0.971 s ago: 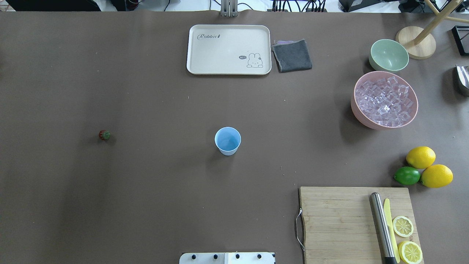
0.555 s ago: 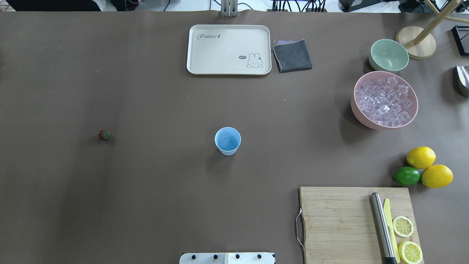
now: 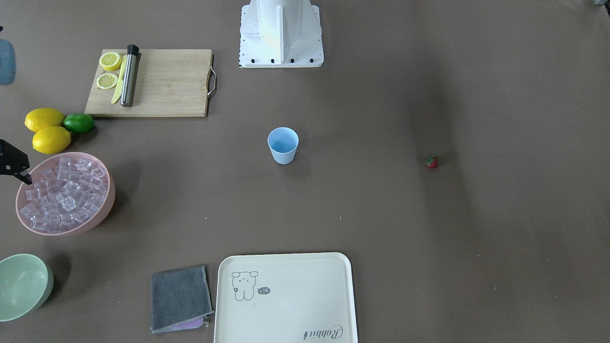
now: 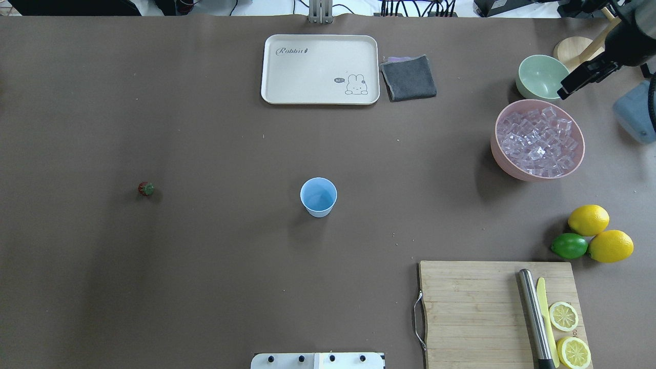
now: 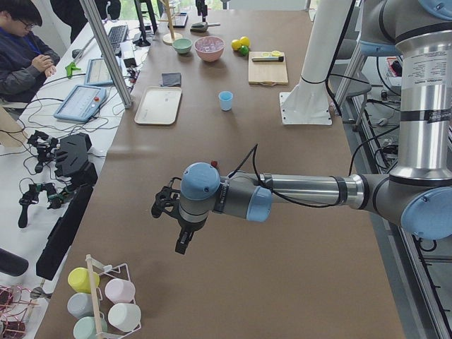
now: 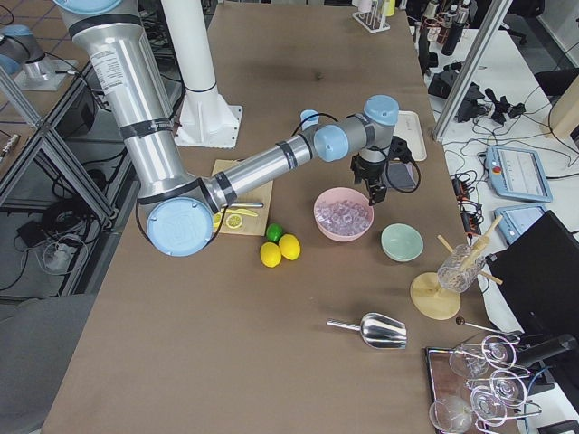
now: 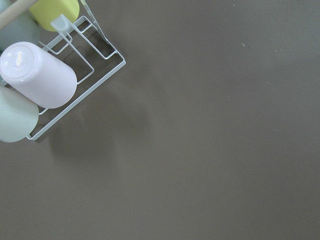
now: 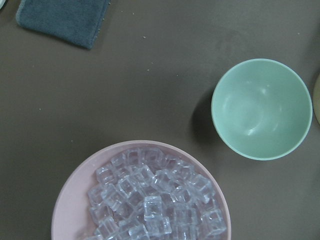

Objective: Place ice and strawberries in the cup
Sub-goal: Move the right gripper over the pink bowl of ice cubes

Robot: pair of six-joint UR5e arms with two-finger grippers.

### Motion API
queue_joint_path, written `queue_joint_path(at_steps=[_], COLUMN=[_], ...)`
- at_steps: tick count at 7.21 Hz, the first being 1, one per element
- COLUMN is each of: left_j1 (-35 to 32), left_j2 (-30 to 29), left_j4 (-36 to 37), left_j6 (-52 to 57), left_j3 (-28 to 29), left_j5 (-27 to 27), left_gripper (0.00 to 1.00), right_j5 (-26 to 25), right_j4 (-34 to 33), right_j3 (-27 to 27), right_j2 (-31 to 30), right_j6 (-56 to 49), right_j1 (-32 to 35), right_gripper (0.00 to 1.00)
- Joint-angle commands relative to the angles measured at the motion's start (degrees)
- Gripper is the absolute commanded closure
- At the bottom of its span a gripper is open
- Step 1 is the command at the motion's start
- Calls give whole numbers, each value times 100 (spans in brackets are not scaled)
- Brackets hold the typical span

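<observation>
I need to next move my right gripper to the middle of the pink bowl's ice (image 3: 68, 203) (image 8: 153, 207) and close it on the top clear cube there.
The light blue cup (image 4: 318, 197) (image 3: 283, 145) stands upright mid-table. A tiny red strawberry (image 4: 146, 188) (image 3: 431, 162) lies alone far to its left. Clear ice (image 4: 538, 143) (image 8: 150, 205) fills the pink bowl (image 4: 493, 148) at the right. My right gripper (image 6: 374, 192) hangs above the bowl's far rim; only a dark part of the right gripper (image 4: 574, 84) shows overhead, and I cannot tell its state. My left gripper (image 5: 168, 208) hovers over bare table near the cup rack, seen only from the side, so I cannot tell its state either.
A cream tray (image 4: 320, 69) and grey cloth (image 4: 408, 78) lie at the far edge, and a pale green bowl (image 4: 543, 77) stands beside the pink one. Two lemons and a lime (image 4: 569, 246) sit by the cutting board (image 4: 471, 312). A cup rack (image 7: 75, 75) stands left.
The right arm has come into the overhead view at the upper right, over the green and pink bowls. Cup, strawberry and ice have not moved.
</observation>
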Motion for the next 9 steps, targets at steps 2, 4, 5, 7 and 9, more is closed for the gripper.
queue_joint_path(at_steps=[2, 4, 5, 7, 9], left_j1=[-65, -48, -48, -48, -39], left_j2=[77, 104, 95, 86, 34], left_j4=[-9, -18, -18, -18, -27], left_j6=[-2, -19, -28, -2, -2], left_j3=[14, 23, 23, 32, 93], left_j5=[2, -6, -6, -6, -6], left_gripper=[1, 1, 1, 1, 1], right_j5=[-143, -161, -161, -126, -161], right_j4=[819, 1393, 1578, 1730, 1730], right_j3=[-138, -682, -954, -957, -1010], right_j2=[-75, -93, -93, -207, -295], right_j6=[95, 69, 68, 147, 139], right_j1=[-572, -714, -714, -714, -714], right_gripper=[9, 25, 36, 37, 36])
